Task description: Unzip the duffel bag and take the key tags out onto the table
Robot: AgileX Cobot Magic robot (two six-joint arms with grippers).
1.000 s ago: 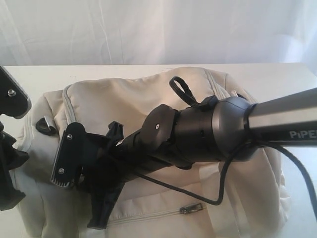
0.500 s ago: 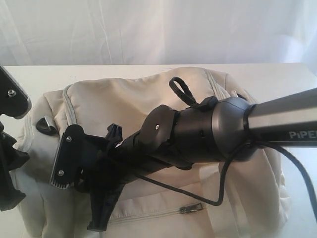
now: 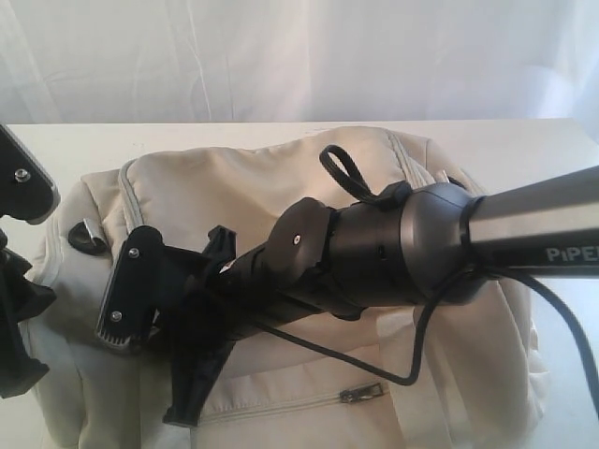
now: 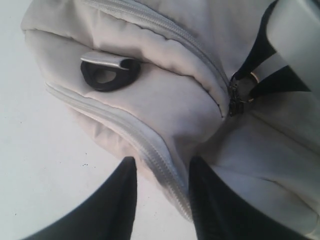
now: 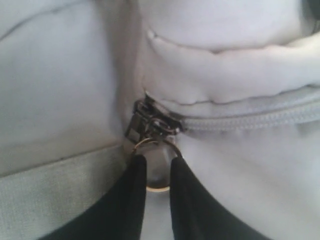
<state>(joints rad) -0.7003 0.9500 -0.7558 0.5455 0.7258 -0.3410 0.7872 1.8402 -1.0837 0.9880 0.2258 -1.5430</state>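
The metal pull ring is wider than the gap between my right gripper's fingertips, so next I open wider, move in and close around both sides of the ring (image 5: 176,147).
The cream duffel bag (image 3: 234,187) lies on the white table (image 3: 75,140) with its top zip closed. My right gripper (image 3: 178,327) reaches across to the bag's left part. In the right wrist view this gripper (image 5: 156,165) is shut on the metal pull ring (image 5: 159,186) of the dark zip slider (image 5: 150,122). My left gripper (image 3: 21,318) is at the bag's left end. There the left gripper (image 4: 161,167) is part open just above the zip-seam edge of the duffel bag (image 4: 175,100). The key tags are hidden.
A black loop (image 4: 107,75) under a pale webbing tab sits on the bag's end. A side-pocket zip pull (image 3: 360,393) lies at the front. A black cable (image 3: 416,346) hangs from the right arm over the bag. A white curtain (image 3: 281,56) backs the table.
The right gripper has shifted very slightly on the bag's left part. The bag and the left gripper have not visibly moved.
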